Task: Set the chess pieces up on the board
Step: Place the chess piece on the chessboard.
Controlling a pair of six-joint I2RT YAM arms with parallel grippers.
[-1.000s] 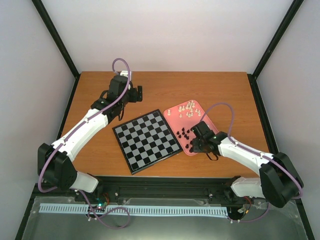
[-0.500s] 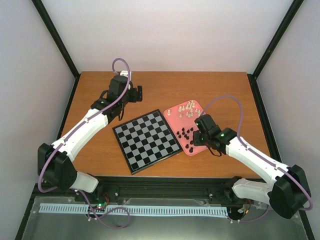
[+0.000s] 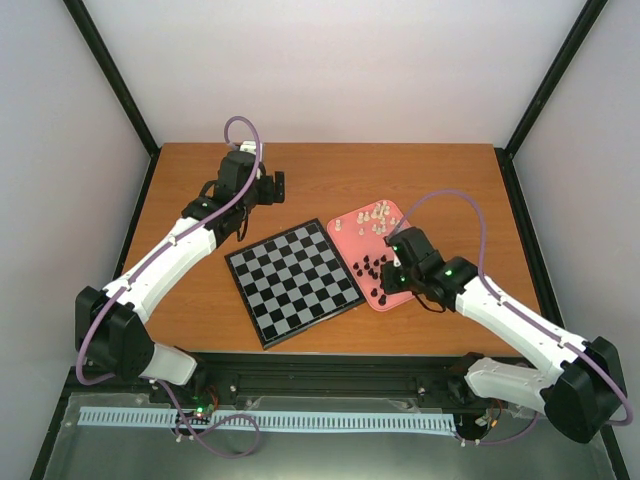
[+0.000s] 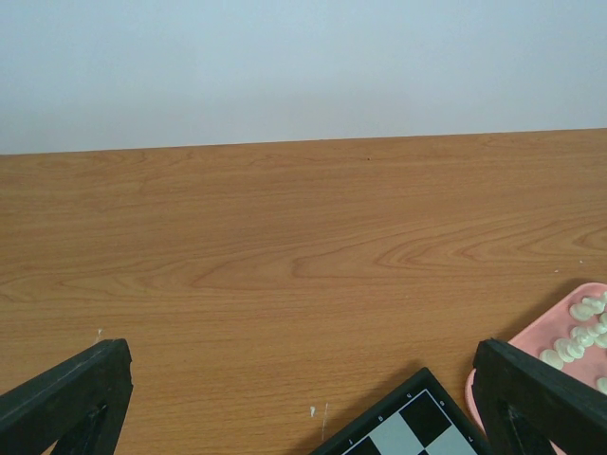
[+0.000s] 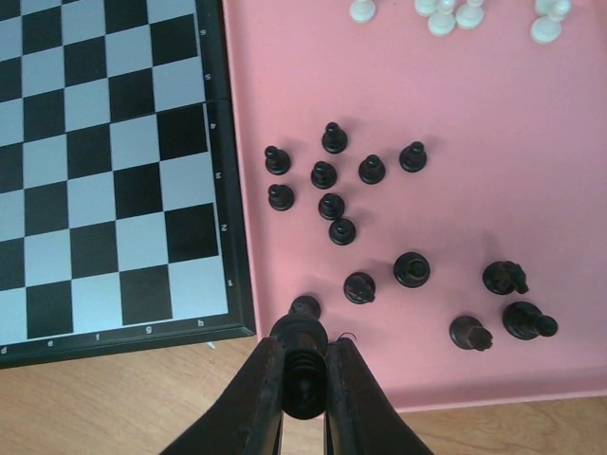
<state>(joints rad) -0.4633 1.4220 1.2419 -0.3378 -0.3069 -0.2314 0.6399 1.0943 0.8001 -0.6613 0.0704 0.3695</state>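
My right gripper is going to set the black chess piece down on the light square point(image 3: 304, 317) point(image 5: 11, 315) near the middle of the board's near edge and let go.
The board point(image 3: 293, 282) lies tilted at the table's middle with no pieces on it; it also fills the left of the right wrist view point(image 5: 114, 171). On the pink tray point(image 3: 395, 240) beside it, several black chess pieces point(image 5: 332, 204) stand at the near end and cream-white ones point(image 3: 376, 217) at the far end. My right gripper point(image 5: 304, 379) is shut on a black chess piece point(image 5: 301, 339), held above the tray's near-left corner. Behind the board's far corner point(image 4: 408, 431), my left gripper point(image 4: 302, 365) hangs open over bare wood with nothing between its fingers.
The tray's bare floor point(image 5: 455, 104) touches the board's right border. Black frame posts and pale walls close in the wooden table point(image 3: 330, 170). In the left wrist view the tray's edge point(image 4: 531, 336) with white pieces point(image 4: 580, 332) shows at the lower right.
My right arm has risen and swung its wrist back over the tray, jaws staying shut on the black piece. The left arm has not moved.
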